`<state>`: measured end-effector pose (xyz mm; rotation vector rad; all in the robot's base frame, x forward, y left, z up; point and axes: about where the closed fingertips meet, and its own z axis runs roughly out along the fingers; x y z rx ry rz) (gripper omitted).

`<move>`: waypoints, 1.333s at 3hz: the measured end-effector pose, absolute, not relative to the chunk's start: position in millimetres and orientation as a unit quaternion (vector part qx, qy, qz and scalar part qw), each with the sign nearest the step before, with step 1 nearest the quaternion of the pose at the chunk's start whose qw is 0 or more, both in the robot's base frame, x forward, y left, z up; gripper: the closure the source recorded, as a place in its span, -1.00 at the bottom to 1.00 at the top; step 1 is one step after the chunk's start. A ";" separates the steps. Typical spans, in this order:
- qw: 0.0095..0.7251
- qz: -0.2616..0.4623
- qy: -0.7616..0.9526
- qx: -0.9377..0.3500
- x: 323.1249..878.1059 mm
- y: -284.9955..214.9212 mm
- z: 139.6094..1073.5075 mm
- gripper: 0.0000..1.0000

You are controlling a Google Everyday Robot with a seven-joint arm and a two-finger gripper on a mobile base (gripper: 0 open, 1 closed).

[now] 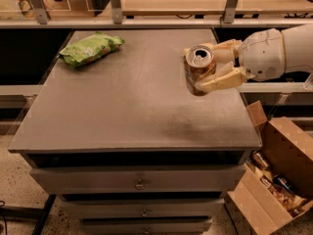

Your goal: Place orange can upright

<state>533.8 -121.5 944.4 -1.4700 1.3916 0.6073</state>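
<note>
I should use my gripper to set the orange can down upright on the grey table top near the open cardboard box [207, 113].
The orange can [199, 70] is held in my gripper [201, 68] above the right part of the grey table top [127, 106]. The can is nearly upright, its silver top with pull-tab tilted toward the camera. My gripper's cream fingers [222, 80] are shut on the can's sides, coming in from the right. The white arm reaches in from the right edge of the view. The can's shadow lies on the table below and to the left of it.
A green snack bag [91, 47] lies at the table's far left. An open cardboard box [274, 180] with clutter stands on the floor at the right. Drawers [139, 184] are below the table top. A shelf rail runs behind the table.
</note>
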 end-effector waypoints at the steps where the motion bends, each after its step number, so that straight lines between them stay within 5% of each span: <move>1: 0.482 0.282 0.605 -0.567 540.5 -128.7 929.5 1.00; 4: 0.463 0.330 0.671 -0.476 538.7 -153.3 895.2 1.00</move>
